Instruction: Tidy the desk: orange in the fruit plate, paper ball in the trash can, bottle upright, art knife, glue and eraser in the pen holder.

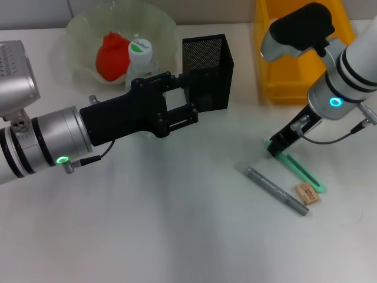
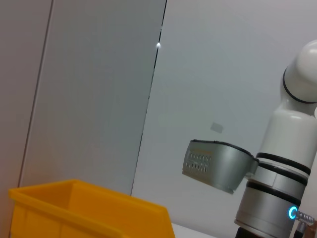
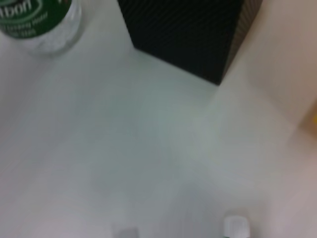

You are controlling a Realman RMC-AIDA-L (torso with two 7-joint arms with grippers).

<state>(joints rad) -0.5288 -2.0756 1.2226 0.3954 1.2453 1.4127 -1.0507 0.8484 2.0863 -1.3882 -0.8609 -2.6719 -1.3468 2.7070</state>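
The green art knife will go down from my right gripper against the near rim inside the black mesh pen holder (image 1: 196, 65).
The bottle (image 1: 141, 56) stands upright by the fruit plate (image 1: 159, 23), its lower part hidden behind my left gripper (image 1: 189, 94). That gripper is open, with bare table showing between its fingers, and points at the black mesh pen holder (image 1: 206, 62). A red-orange fruit, the orange (image 1: 112, 56), lies in the plate. My right gripper (image 1: 275, 146) sits on the far end of the green art knife (image 1: 303, 171). A grey stick, the glue (image 1: 275, 190), and the tan eraser (image 1: 307, 193) lie beside it. The paper ball is out of view. The right wrist view shows the bottle (image 3: 37, 25) and the pen holder (image 3: 188, 34).
The yellow trash can (image 1: 294, 65) stands at the back right, behind my right arm, and also shows in the left wrist view (image 2: 89, 213). Open table stretches across the front and middle.
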